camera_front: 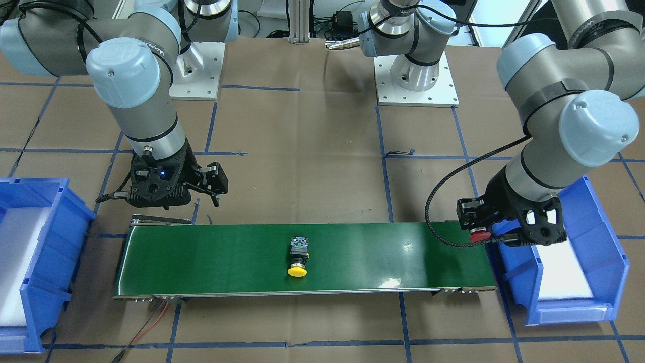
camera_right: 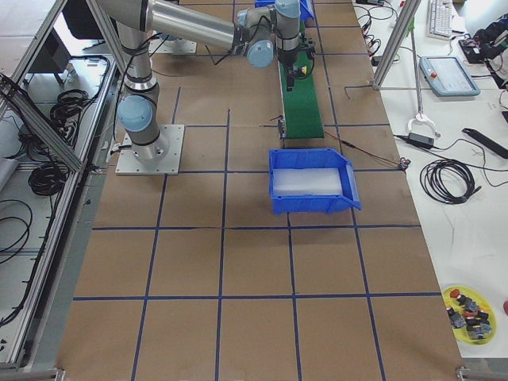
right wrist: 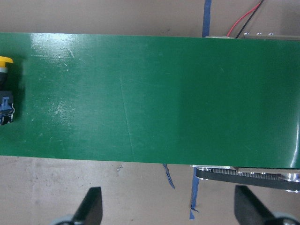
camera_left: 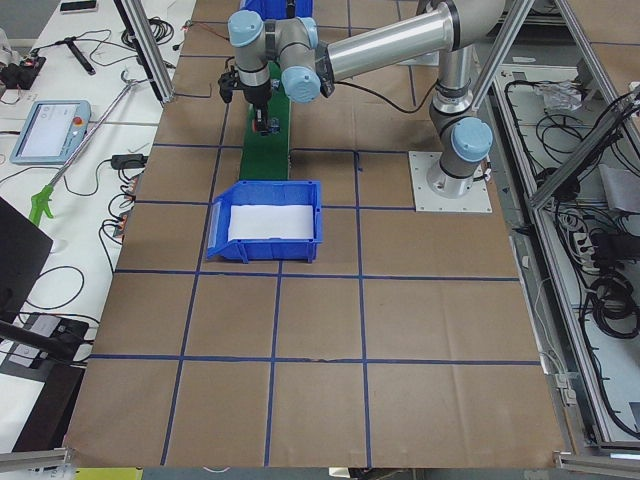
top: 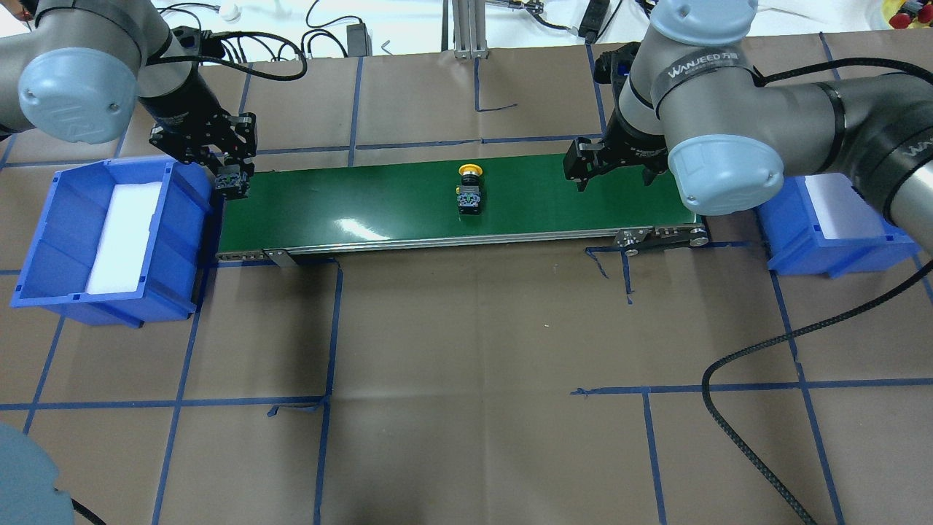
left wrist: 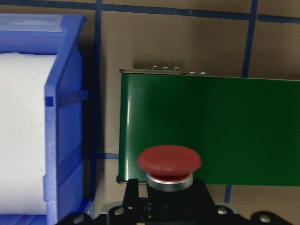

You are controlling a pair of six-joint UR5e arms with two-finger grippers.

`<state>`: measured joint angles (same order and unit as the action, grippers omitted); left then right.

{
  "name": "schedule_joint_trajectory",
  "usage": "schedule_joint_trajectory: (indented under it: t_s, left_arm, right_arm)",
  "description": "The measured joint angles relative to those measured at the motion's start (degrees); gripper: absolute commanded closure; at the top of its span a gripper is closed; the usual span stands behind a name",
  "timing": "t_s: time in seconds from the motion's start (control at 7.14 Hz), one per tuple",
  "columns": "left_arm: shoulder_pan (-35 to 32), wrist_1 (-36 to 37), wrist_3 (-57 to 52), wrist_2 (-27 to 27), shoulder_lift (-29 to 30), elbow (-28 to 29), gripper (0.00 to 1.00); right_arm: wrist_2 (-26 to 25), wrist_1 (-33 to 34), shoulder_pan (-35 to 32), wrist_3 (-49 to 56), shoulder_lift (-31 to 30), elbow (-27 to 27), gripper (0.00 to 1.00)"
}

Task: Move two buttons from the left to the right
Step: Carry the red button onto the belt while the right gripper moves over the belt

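My left gripper is going to release the red button on the green conveyor belt, just in from its nearest end (camera_front: 434, 264) (left wrist: 219, 118).
The red button (camera_front: 479, 234) is held in my left gripper (camera_front: 476, 222), just above the left end of the green conveyor belt (camera_front: 201, 257), beside a blue bin. In the left wrist view its red cap (left wrist: 169, 161) sticks out ahead of the jaws over the belt's end. In the overhead view the left gripper (top: 232, 179) is at the belt's left end. The yellow button (camera_front: 299, 257) lies on its side mid-belt (top: 469, 191), cap toward the far edge. My right gripper (top: 611, 173) is open and empty over the belt's right part. The yellow cap (right wrist: 4, 61) shows at the left edge of the right wrist view.
A blue bin with white foam (top: 44, 240) stands at the belt's left end, and another blue bin (top: 838, 248) at its right end. Brown paper with blue tape lines covers the table. Red and black wires (camera_front: 151, 322) trail from the belt's right end.
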<state>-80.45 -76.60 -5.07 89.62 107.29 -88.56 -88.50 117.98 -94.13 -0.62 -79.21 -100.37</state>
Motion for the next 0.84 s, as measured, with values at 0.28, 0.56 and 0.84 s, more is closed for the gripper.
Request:
schedule_joint_trajectory:
  t_s: [0.28, 0.56, 0.84]
  left_arm:
    - [-0.6, 0.51, 1.72, -0.05, 2.55, -0.61, 0.86]
    - [-1.37, 2.64, 1.45, -0.06, 4.85, -1.03, 0.86]
    - [-1.74, 7.04, -1.73, 0.02, 8.05, -1.32, 0.86]
  right_arm:
    - [0.0, 0.21, 0.0, 0.06, 0.31, 0.0, 0.0]
    - [0.0, 0.26, 0.0, 0.34, 0.82, 0.04, 0.0]
    - [-0.06, 2.23, 0.0, 0.5, 2.17, 0.04, 0.0]
